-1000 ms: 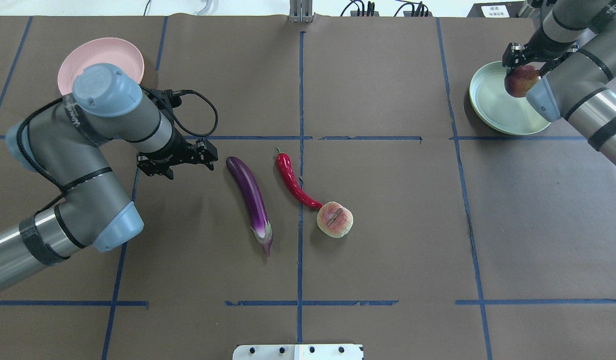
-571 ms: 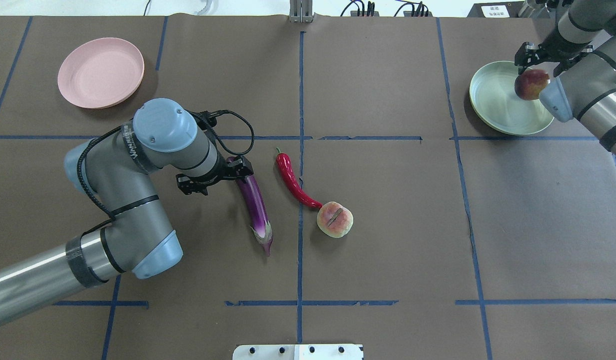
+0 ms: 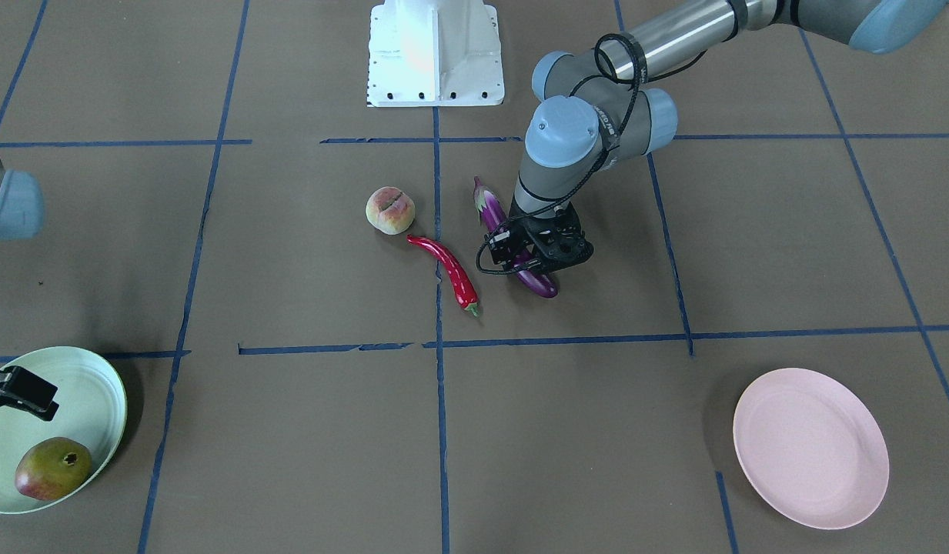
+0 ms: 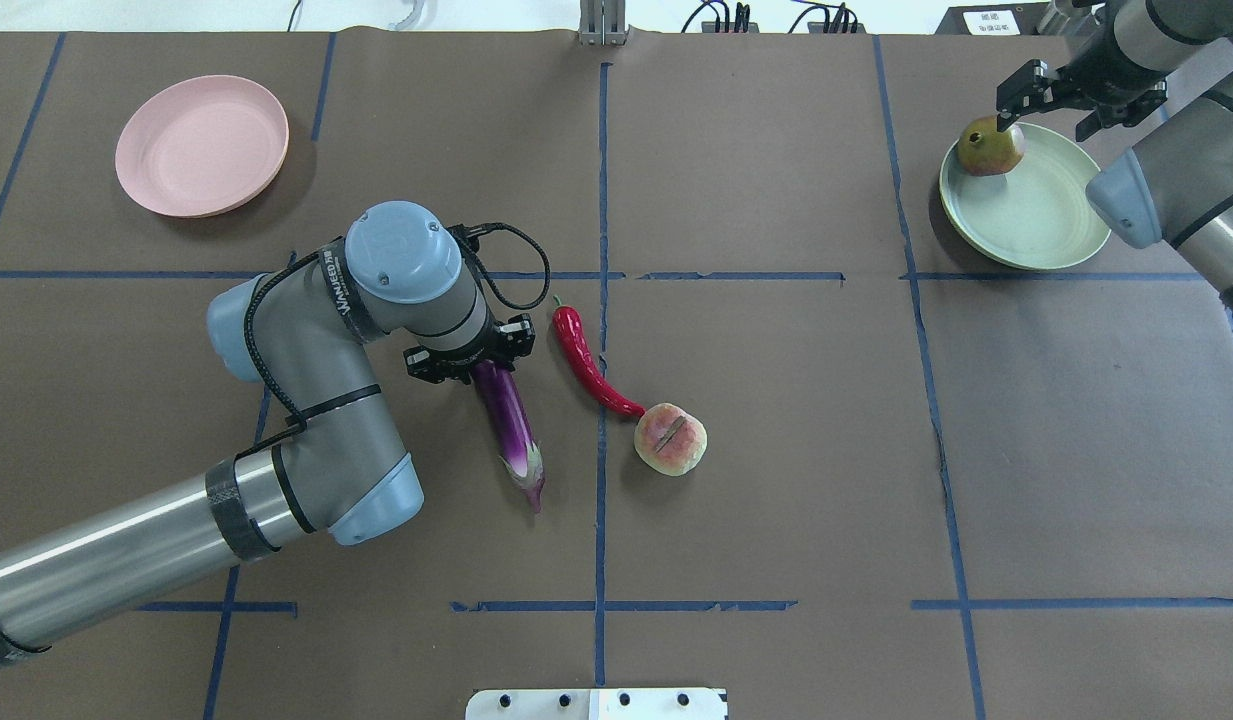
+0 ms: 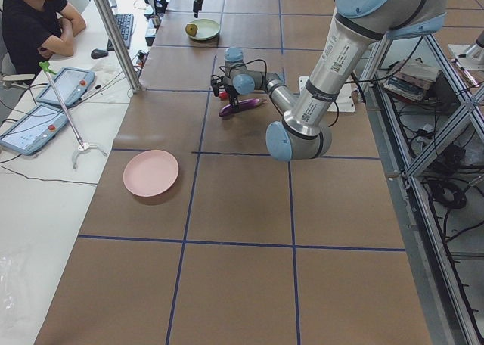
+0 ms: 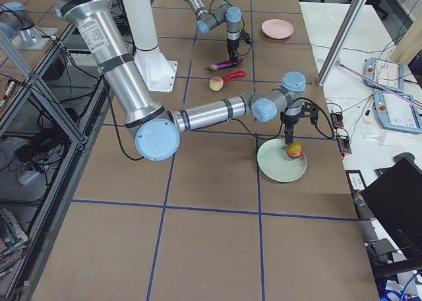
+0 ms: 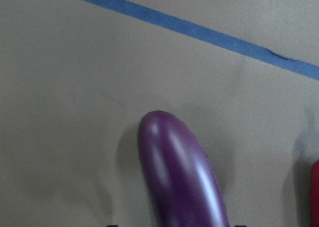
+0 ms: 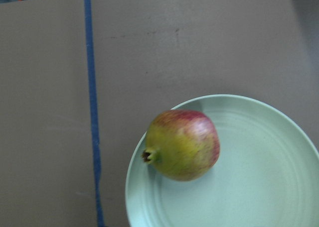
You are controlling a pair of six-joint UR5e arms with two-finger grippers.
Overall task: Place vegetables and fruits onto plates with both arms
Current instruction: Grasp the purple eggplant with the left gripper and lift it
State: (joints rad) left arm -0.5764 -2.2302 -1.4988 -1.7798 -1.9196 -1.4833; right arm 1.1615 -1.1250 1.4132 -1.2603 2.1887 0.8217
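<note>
My left gripper is open around the purple eggplant on the table. Next, I need to close that gripper on the eggplant and lift it, to carry it to the empty pink plate (image 3: 843,443).
The purple eggplant (image 4: 513,425) lies mid-table, and my left gripper (image 4: 476,362) is low over its blunt far end. The jaws are open and straddle it, as the left wrist view (image 7: 179,177) shows. The red chili (image 4: 584,360) and the cream-pink peach (image 4: 670,439) lie just right of it. The red-and-green fruit (image 4: 990,147) rests loose on the pale green plate (image 4: 1046,220) near its far-left rim. My right gripper (image 4: 1044,122) is open and empty above that plate. The pink plate (image 4: 201,145) stands empty at the far left.
The white base block (image 4: 596,703) sits at the near table edge. Blue tape lines cross the brown table cover. A seated operator (image 5: 30,20) and tablets are beyond the table's far edge, off the work surface.
My left arm swung right and brought its open gripper down over the eggplant's far end. My right gripper let go of the red-and-green fruit, which now lies on the green plate.
</note>
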